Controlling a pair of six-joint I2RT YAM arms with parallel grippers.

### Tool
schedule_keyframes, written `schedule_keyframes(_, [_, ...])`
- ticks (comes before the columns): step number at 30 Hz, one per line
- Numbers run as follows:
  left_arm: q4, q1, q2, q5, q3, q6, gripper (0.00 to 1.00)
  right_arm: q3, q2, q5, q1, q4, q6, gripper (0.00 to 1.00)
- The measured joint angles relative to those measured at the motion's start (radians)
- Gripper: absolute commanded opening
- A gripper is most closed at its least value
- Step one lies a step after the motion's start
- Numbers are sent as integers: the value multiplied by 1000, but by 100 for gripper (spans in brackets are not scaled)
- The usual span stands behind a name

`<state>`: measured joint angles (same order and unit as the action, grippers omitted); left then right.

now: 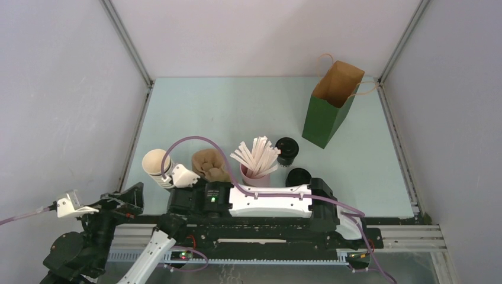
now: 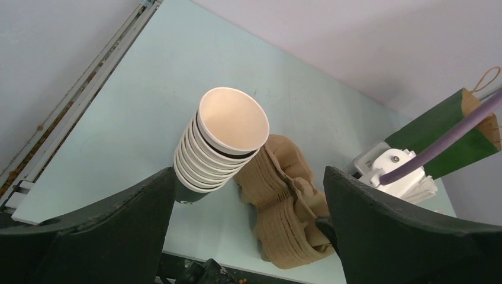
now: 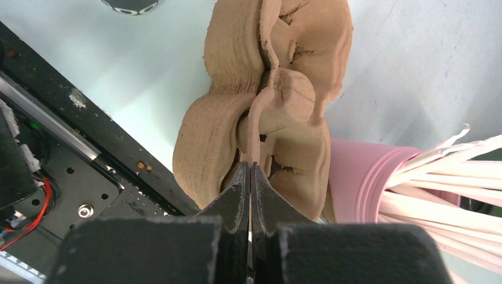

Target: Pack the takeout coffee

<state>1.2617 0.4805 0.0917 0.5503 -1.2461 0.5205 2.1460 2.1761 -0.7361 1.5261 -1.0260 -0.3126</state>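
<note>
The carrier stack tips up on its side where my right gripper pinches its edge. Next, I open that gripper, settle the stack flat and grip its near end (image 3: 299, 186).
The takeout coffee (image 1: 286, 151), a small black cup with a black lid, stands on the table right of the pink straw holder (image 1: 254, 175). It does not show in the left wrist view, and only a bit of it shows behind the straws in the right one. My right gripper (image 3: 251, 169) reaches far left and is shut on a thin raised edge of the brown cardboard cup carrier stack (image 3: 260, 100), which also shows in the top view (image 1: 210, 164). My left gripper (image 2: 248, 236) is open and empty, high at the near left, facing the ribbed stack of cups (image 2: 228, 136) and the carriers (image 2: 290, 207).
A green paper bag (image 1: 331, 103) stands open at the back right. A squat black stack of lids (image 1: 298, 176) sits near the right arm. The stack of cups (image 1: 157, 165) leans at the front left. White straws fan out of the holder (image 3: 367, 177).
</note>
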Motion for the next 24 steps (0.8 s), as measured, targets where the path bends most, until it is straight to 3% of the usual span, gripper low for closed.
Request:
schedule_keyframes(10, [-3,0,0,5,-2,3,99,20,-5,-23,7,18,19,0])
schedule_keyframes(18, [-18,0,0,5,-14,-3,99,21,-5,75,4,19,0,0])
schedule_keyframes(24, [-24,0,0,5,-16,-6,99,30,-5,139,3,22,-24,8])
